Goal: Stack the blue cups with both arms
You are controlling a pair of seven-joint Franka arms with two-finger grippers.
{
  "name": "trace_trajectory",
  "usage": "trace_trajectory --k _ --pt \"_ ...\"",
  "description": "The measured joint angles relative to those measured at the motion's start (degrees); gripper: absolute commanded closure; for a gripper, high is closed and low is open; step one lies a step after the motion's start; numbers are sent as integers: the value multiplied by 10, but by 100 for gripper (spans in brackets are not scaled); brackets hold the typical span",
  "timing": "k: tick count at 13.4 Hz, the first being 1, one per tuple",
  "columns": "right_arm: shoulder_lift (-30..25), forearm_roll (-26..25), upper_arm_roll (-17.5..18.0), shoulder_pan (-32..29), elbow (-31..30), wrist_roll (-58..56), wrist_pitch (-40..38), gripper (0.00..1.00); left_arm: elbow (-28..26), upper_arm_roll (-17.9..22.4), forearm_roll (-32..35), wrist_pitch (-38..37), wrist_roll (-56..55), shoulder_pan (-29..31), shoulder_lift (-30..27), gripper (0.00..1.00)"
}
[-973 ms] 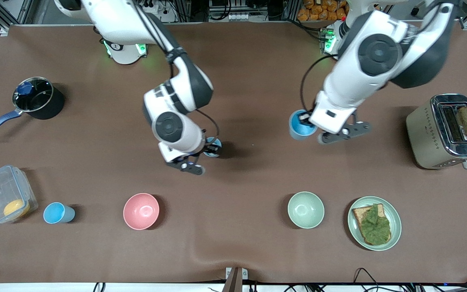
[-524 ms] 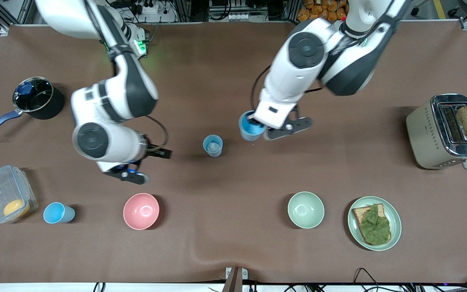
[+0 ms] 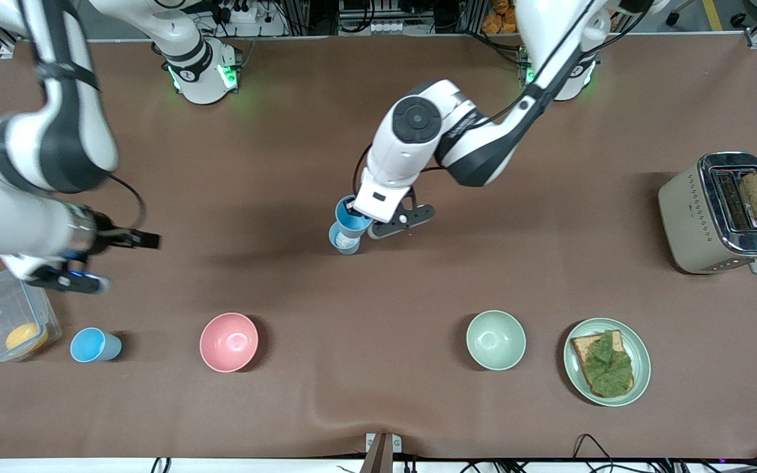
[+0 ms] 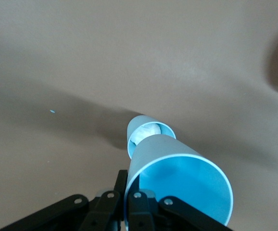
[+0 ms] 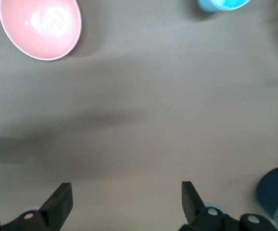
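The sky-blue cup will be released by my left gripper as it sits nested inside the pale whitish-blue cup (image 3: 344, 231) (image 4: 147, 134) that stands in the middle of the table. The sky-blue cup is tilted just above it now.
My left gripper (image 3: 360, 217) is shut on the rim of a bright sky-blue cup (image 3: 351, 215) and holds it tilted, just above a pale whitish-blue cup (image 3: 344, 241) that stands upright mid-table. In the left wrist view the held cup (image 4: 180, 178) fills the space by the gripper (image 4: 128, 188), with the pale cup (image 4: 148, 134) right under its base. One finger is inside the rim and one outside. My right gripper (image 3: 135, 239) is open and empty over bare table near its end; its wrist view shows the gripper (image 5: 125, 197) spread wide. A third blue cup (image 3: 94, 345) stands beside the plastic box.
A pink bowl (image 3: 229, 341), a pale green bowl (image 3: 495, 339) and a plate with toast (image 3: 606, 361) line the near side. A clear plastic box (image 3: 7, 322) and a black pot (image 3: 62, 159) sit at the right arm's end. A toaster (image 3: 723, 211) sits at the left arm's end.
My left arm carried the sky-blue cup toward the right arm's end, to just over the pale cup. My right arm drew away from the pale cup to its own end, gripper open.
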Motion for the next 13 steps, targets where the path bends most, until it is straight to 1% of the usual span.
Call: trace_trajectory --k 3,5,8,9,10,11,13 --pt "-93 -3 6 -49 -32 -32 -1 0 1 47 0 31 -2 -55 25 100" --pt "-134 -4 8 -63 -42 -33 -14 0 2 57 0 50 -2 -69 39 100" --pt "-147 -16 13 -65 -44 -40 -21 0 3 60 0 63 -2 -73 56 100" --pt "-147 -22 17 -65 -43 -46 -22 0 3 61 0 63 -2 -73 59 98" --pt "-147 -24 19 -65 -41 -50 -23 0 3 62 0 63 -2 -73 60 20" --pt "-147 -25 20 -65 -37 -51 -28 0 4 62 0 64 -2 -73 61 0" --pt "-147 -25 21 -65 -27 -52 -44 0 9 64 0 65 -1 -72 61 0"
